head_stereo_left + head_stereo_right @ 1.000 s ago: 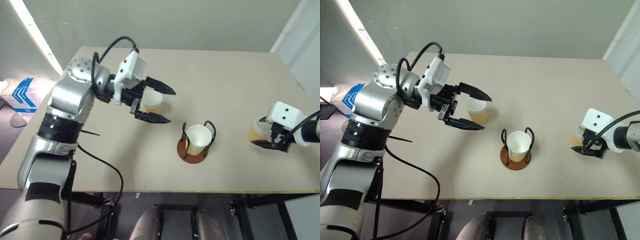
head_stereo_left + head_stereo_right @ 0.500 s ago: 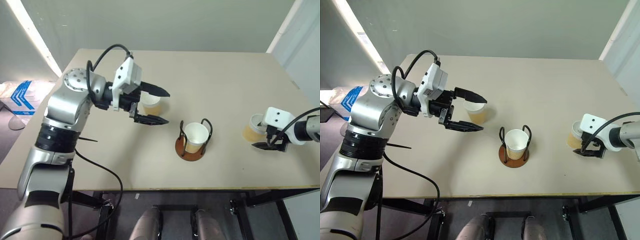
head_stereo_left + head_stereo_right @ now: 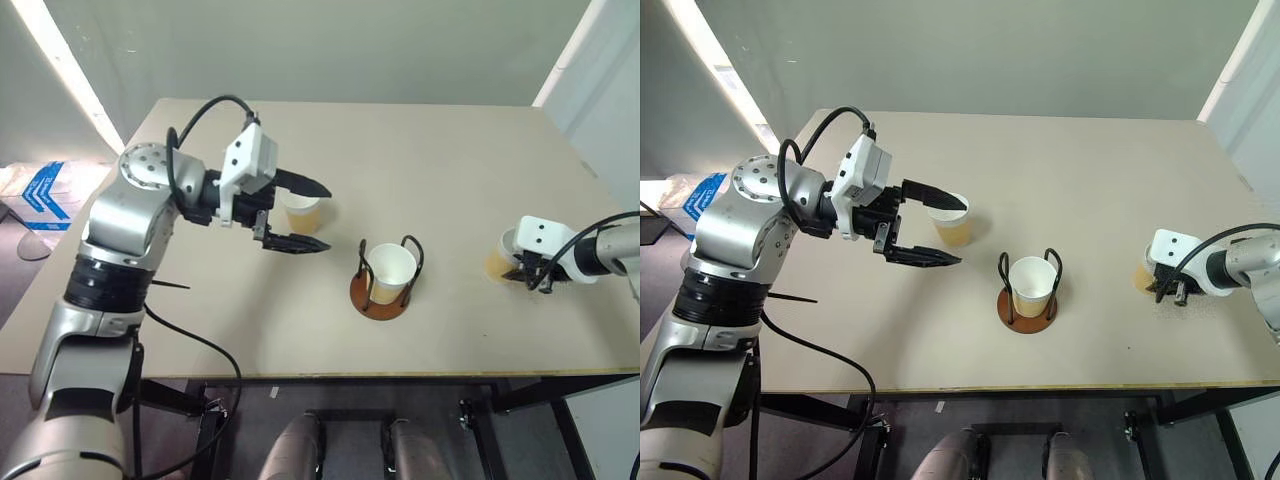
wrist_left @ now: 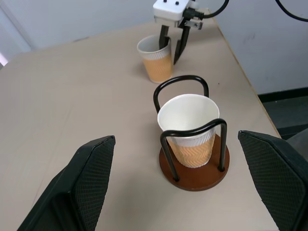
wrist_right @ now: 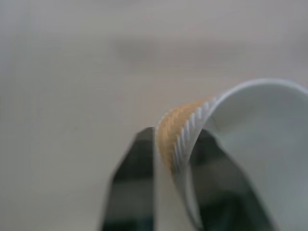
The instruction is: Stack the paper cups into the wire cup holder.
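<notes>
I need to use my right gripper to release its paper cup inside the paper cup standing in the wire cup holder (image 3: 389, 269).
A wire cup holder (image 3: 380, 298) with a reddish-brown base stands mid-table and holds one paper cup (image 3: 392, 268). A second paper cup (image 3: 301, 211) stands to its left. My left gripper (image 3: 325, 217) hangs open over that cup, and the left wrist view shows nothing between its fingers (image 4: 86, 183). At the table's right, a third paper cup (image 3: 503, 255) stands with my right gripper (image 3: 527, 272) shut on its wall. One finger is inside the rim and one outside, as the left wrist view of the gripper (image 4: 169, 50) and the cup (image 4: 156, 67) shows. Up close, the pinched wall (image 5: 180, 130) bends inward.
The beige table (image 3: 450, 150) has its right edge close behind the right cup. Its front edge lies a short way before the holder. A blue and white bag (image 3: 40, 190) lies on the floor at the left.
My right gripper has sunk a little onto the right cup and shut on its wall. The left gripper stays open over its cup. The camera has shifted slightly.
</notes>
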Controlling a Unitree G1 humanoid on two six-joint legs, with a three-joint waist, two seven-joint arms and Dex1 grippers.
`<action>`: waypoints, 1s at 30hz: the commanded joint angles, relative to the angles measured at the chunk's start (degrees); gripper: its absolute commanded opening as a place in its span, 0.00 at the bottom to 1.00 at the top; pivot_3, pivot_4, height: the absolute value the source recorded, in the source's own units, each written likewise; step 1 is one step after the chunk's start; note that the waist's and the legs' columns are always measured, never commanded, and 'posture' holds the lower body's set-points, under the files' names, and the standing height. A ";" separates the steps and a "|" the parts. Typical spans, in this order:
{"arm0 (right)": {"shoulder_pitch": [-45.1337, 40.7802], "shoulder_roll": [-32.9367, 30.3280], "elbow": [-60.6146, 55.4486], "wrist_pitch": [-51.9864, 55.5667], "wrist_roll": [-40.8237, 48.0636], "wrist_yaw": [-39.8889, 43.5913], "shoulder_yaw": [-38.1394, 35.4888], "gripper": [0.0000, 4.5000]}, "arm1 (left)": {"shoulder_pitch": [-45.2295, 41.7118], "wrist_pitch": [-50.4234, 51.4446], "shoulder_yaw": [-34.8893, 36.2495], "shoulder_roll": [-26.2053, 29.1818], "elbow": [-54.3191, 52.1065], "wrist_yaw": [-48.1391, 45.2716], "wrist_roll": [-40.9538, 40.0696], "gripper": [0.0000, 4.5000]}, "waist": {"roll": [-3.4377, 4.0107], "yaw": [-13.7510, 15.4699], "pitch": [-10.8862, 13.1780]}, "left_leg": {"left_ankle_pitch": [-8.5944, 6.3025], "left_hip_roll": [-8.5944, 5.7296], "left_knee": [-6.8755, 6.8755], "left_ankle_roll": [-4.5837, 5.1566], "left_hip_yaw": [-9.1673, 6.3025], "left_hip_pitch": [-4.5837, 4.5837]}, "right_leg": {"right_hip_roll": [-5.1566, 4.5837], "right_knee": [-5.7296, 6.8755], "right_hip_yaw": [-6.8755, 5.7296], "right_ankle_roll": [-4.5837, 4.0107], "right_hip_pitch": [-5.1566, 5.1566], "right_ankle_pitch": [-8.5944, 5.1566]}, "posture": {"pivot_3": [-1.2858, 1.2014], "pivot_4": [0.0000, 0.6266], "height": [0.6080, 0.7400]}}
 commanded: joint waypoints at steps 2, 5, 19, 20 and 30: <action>-1.25 -4.15 -7.16 1.78 3.60 4.11 -6.08 0.01 | 1.89 -0.01 3.03 2.59 -3.35 -0.56 -0.40 1.00 | 0.08 -0.03 0.05 | 0.01 0.00 -0.02 -0.02 0.01 -0.04 | 0.00 0.00 0.00 -0.02 -0.05 -0.01 | 0.52 0.24 1.00; -3.54 -5.43 -14.06 6.46 8.24 6.96 -8.91 0.01 | 3.00 1.03 4.06 3.56 -5.11 -1.07 -2.00 1.00 | 0.08 -0.04 0.05 | 0.15 0.01 -0.09 -0.30 0.00 -0.12 | 0.02 0.01 -0.02 -0.10 -0.14 -0.06 | 0.52 0.24 1.00; -33.21 5.91 -32.27 25.16 21.23 13.23 1.87 0.01 | 3.61 1.12 4.50 3.39 -6.56 -5.09 -3.79 1.00 | 0.01 -0.70 0.00 | 0.23 -0.03 -0.33 -0.30 -0.23 -0.12 | 0.08 0.09 -0.11 -0.59 -0.32 -0.34 | 0.52 0.24 1.00; -33.42 6.55 -32.32 25.11 21.09 13.25 2.62 0.01 | 3.50 1.24 4.53 3.25 -6.66 -4.95 -3.83 1.00 | 0.01 -0.68 0.01 | 0.24 -0.03 -0.33 -0.31 -0.23 -0.14 | 0.07 0.11 -0.11 -0.59 -0.33 -0.34 | 0.52 0.24 1.00; -28.65 7.17 -30.12 18.65 16.50 14.19 7.17 0.01 | 2.60 2.80 5.25 3.41 -7.44 -3.53 -3.73 1.00 | 0.00 -0.72 0.01 | 0.30 -0.01 -0.33 -0.43 -0.24 -0.12 | 0.06 0.35 -0.15 -0.67 -0.42 -0.39 | 0.52 0.24 1.00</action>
